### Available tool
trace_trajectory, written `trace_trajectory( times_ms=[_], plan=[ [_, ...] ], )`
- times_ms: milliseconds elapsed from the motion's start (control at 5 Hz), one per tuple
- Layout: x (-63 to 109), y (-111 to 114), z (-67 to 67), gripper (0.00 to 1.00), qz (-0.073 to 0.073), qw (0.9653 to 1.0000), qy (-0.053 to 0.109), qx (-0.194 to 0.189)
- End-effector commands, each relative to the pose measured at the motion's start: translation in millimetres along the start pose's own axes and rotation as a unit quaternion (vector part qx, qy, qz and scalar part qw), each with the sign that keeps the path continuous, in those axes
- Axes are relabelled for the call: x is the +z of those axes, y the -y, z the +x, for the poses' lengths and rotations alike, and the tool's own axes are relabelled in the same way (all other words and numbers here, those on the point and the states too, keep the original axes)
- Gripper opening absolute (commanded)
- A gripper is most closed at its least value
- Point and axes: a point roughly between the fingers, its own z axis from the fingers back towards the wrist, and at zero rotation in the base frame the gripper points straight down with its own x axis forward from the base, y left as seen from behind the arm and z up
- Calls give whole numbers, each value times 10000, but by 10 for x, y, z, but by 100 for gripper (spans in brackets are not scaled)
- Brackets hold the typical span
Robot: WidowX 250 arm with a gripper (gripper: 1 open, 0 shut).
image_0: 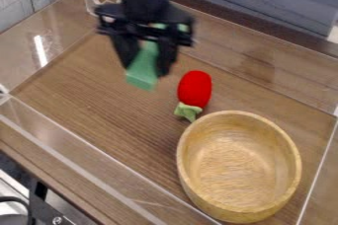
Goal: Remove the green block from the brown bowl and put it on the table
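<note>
Next, my gripper releases the green block on the bare table (83, 92) near the clear side wall, across from the red object. The green block now hangs clear of the surface.
My gripper (145, 59) hangs over the table (93, 111), pointing down and shut on the green block (144, 67). The block is a light green bar held upright between the dark fingers, clear of the surface. To the lower right of it rests the brown bowl (199, 165), a wide tan wooden dish with a thick rim and nothing inside it. The arm and block stand well to the upper left of the bowl.
A red rounded object with a small green base (193, 93) stands just beyond the bowl's rim, right of the held block. Clear acrylic walls (53, 135) border the table on the near and left sides.
</note>
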Motion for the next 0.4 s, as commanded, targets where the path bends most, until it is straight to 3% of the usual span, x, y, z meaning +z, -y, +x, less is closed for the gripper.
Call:
trace_trajectory(
  times_ms=[0, 200],
  plan=[
    [64, -43, 75, 0, -7, 9994, 339, 60],
    [30, -194, 154, 0, 60, 9991, 414, -15]
  ],
)
